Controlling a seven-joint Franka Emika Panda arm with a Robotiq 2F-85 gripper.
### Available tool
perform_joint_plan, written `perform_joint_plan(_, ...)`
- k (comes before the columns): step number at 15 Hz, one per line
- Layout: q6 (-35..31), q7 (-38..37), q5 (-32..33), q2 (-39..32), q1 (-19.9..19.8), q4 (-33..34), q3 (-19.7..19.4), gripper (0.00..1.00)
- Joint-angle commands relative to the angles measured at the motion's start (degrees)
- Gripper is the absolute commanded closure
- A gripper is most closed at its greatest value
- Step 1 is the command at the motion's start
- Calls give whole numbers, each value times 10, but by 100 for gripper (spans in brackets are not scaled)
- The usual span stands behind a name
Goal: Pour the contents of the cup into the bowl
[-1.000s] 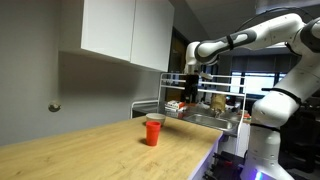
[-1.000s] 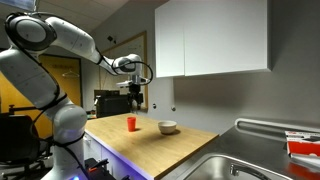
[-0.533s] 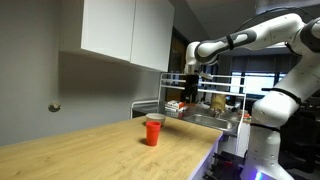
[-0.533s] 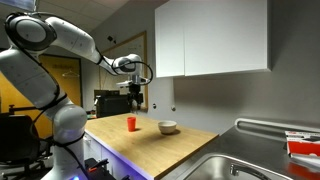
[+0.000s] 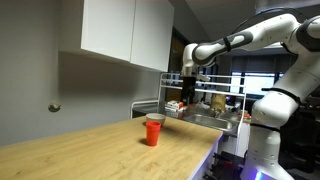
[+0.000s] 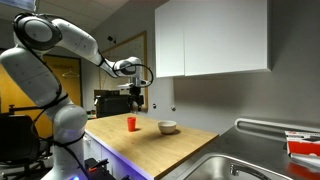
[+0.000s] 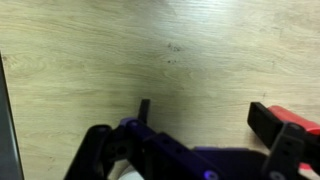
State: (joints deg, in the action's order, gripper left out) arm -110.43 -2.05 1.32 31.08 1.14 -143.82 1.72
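Note:
My gripper will next close on the red cup's rim (image 5: 153,123), before the white bowl.
The red cup (image 5: 153,131) stands upright on the wooden counter and also shows in an exterior view (image 6: 131,123). The white bowl (image 6: 168,127) sits on the counter a short way from the cup; in the exterior view with the cup near the middle I can see the bowl. My gripper (image 6: 136,96) hangs in the air well above and behind the cup, also seen in an exterior view (image 5: 189,88). In the wrist view the gripper (image 7: 205,112) is open and empty over bare wood, with a sliver of red (image 7: 303,127) at the right edge.
White wall cabinets (image 6: 210,40) hang over the counter. A steel sink (image 6: 228,163) lies past the bowl. A dish rack with items (image 5: 183,104) stands beyond the cup. The counter's front edge (image 5: 190,160) drops off near the robot base.

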Motion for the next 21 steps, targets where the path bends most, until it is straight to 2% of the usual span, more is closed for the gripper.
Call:
perform_joint_plan(1, -24, -16, 4, -50, 19, 21, 33, 0)
perform_joint_plan(8, -24, -61, 46, -150, 73, 84, 127, 0)
perform_joint_plan(12, -18, -80, 88, -216, 103, 136, 165, 0)
perform_joint_plan(15, -16, -73, 99, -260, 123, 170, 173, 0)
perform_joint_plan(21, -26, -36, 81, -339, 135, 222, 160, 0)
